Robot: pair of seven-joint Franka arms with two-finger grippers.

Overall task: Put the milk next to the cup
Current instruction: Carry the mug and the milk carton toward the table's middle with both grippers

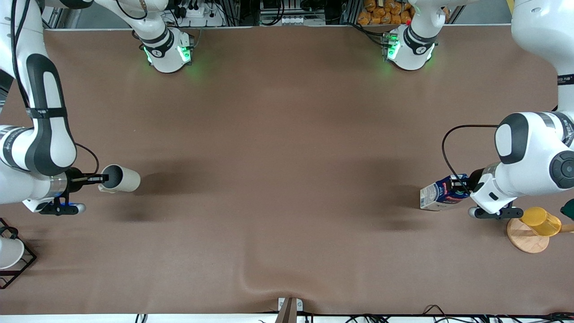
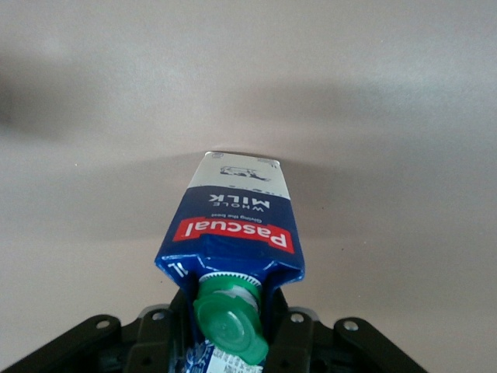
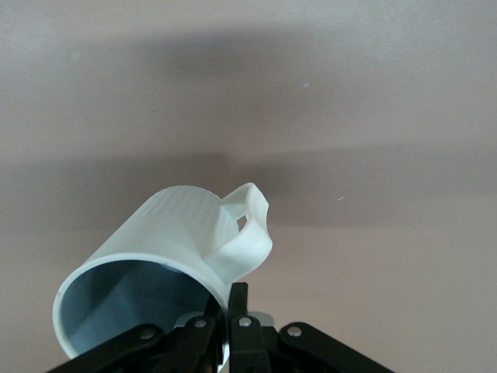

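My right gripper has the beige-white cup to put down. The cup is now held tipped above the table. I should set it on the open middle of the brown table cover [image 1: 285,186] with that gripper.
My left gripper [image 1: 463,185] is shut on the top of the milk [image 1: 441,193], a dark blue carton with a beige lower part, and holds it tilted above the table at the left arm's end. In the left wrist view the milk [image 2: 233,225] shows its red label and green cap [image 2: 231,320] between my fingers [image 2: 291,334]. My right gripper [image 1: 99,179] is shut on the rim of the cup [image 1: 120,178], a beige-white mug held tipped above the table at the right arm's end. The right wrist view shows the cup [image 3: 167,241], its grey inside and its handle [image 3: 247,237].
A yellow cup [image 1: 541,221] stands on a round wooden base [image 1: 525,240] beside the left arm, nearer the front camera. A white cup [image 1: 9,253] sits in a black wire rack [image 1: 22,264] at the right arm's end. The brown table cover [image 1: 287,157] lies between the grippers.
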